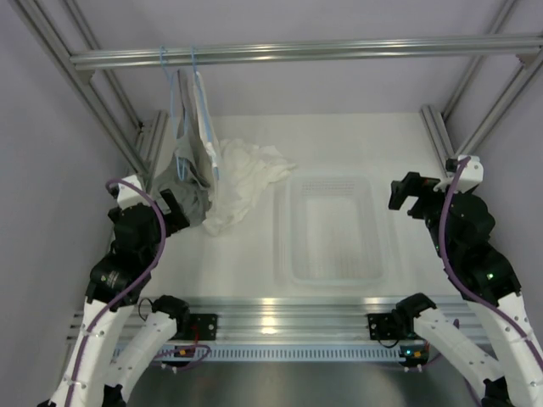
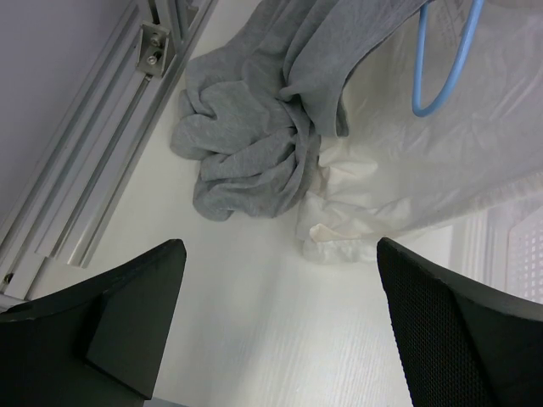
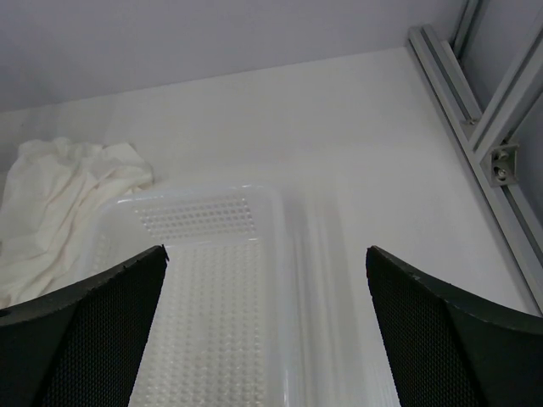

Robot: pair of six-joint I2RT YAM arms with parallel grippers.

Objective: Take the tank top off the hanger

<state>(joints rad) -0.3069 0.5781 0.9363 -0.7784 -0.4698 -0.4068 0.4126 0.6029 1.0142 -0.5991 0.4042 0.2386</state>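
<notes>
The near arm (image 1: 204, 110) of the white tank top's light-blue hanger should be next for my left gripper, which should move there and close below the hanger's hook.
The white tank top (image 1: 240, 180) hangs from a light-blue hanger (image 1: 194, 64) hooked on the top bar, and its lower part lies bunched on the table. A second, like hanger (image 1: 164, 61) beside it carries a grey garment (image 1: 188, 174). My left gripper (image 1: 174, 207) is open and empty, raised above the table beside the grey garment. In the left wrist view (image 2: 280, 254) it faces the grey heap (image 2: 246, 153), the white fabric (image 2: 407, 170) and a blue hanger loop (image 2: 441, 76). My right gripper (image 1: 406, 193) is open and empty, right of the basket; it shows in its wrist view (image 3: 265, 254).
A clear plastic basket (image 1: 331, 270) stands at the table's middle and also shows in the right wrist view (image 3: 280, 254). Aluminium frame posts (image 1: 148, 140) run along both sides, and a crossbar (image 1: 339, 51) spans the back.
</notes>
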